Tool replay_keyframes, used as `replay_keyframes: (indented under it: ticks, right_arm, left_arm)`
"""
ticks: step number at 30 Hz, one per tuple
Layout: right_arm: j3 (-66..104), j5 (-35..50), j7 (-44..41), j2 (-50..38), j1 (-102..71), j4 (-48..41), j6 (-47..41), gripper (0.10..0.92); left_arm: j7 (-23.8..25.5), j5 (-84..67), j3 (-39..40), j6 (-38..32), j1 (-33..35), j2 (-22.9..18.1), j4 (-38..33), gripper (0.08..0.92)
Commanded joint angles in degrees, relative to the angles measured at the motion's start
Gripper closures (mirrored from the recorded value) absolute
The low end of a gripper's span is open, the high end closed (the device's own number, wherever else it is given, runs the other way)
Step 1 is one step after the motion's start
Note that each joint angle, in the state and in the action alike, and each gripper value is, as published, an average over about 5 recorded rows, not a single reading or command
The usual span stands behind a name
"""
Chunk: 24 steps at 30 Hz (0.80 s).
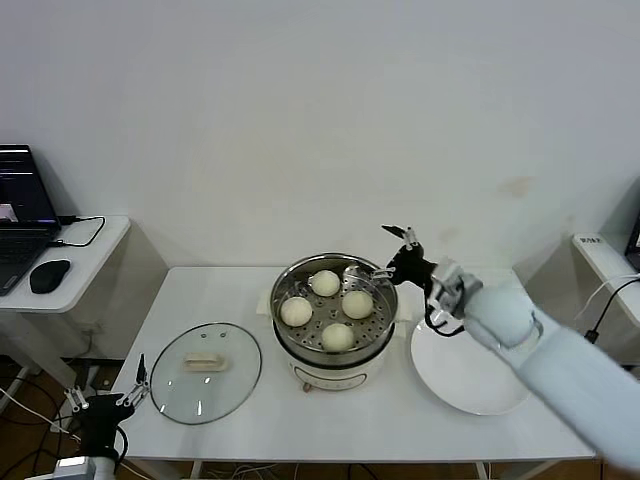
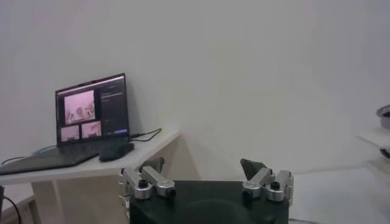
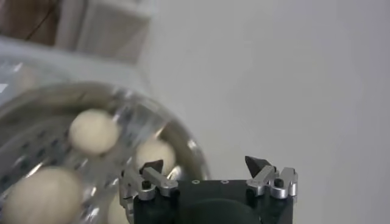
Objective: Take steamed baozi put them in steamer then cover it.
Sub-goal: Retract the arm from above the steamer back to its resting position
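Note:
Next, I move my left gripper to the glass lid and close it on the top bar of its cream handle [image 1: 203, 361], because the steamer needs covering.
The steamer [image 1: 300, 352], a shiny steel pot on a cream base, stands mid-table with several cream-white baozi [image 1: 296, 311] lying on its perforated tray. My right gripper [image 1: 392, 252] hovers open and empty just over the pot's far right rim. In the right wrist view the gripper [image 3: 204, 163] has nothing between its fingers, and the baozi [image 3: 92, 131] lie in the pot [image 3: 183, 140] beside it. The cover [image 1: 205, 372], a glass lid with a cream handle, lies flat on the table left of the steamer. My left gripper [image 1: 105, 385] is parked open off the table's front left corner; its wrist view shows the gripper [image 2: 204, 163] empty.
A bare white plate [image 1: 470, 375] sits right of the steamer, under my right forearm. A side desk at far left carries a laptop [image 1: 20, 215] and a mouse [image 1: 50, 275]; the left wrist view shows the laptop [image 2: 91, 115] too. A white wall stands behind the table.

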Motion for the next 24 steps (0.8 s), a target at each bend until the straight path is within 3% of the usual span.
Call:
replay_keyframes:
  ticks: [1,6,16,24]
  right_arm:
    - [45.0,-12.9,-3.3,26.9,-43.6,1.4,21.3,0.203]
    - [50.2,-11.8,-4.6,34.1,-50.5,3.4,20.8,0.203]
    - [55.6,-14.2,0.0,38.8,-59.7,3.4,21.8,0.203]
    - [57.9,-17.5,3.4,41.5,-60.3,3.5,22.7,0.203]
  left_arm:
    - [-0.9,15.2,2.4,-1.3,-1.4,0.2,4.1,0.177]
    - [-1.3,36.0,1.9,-2.7,-3.0,2.0,7.2,0.177]
    - [-2.4,78.9,2.6,-3.4,-4.9,7.0,12.0,0.177]
    - [-2.6,89.8,8.2,-1.9,-10.1,8.1,19.5,0.177]
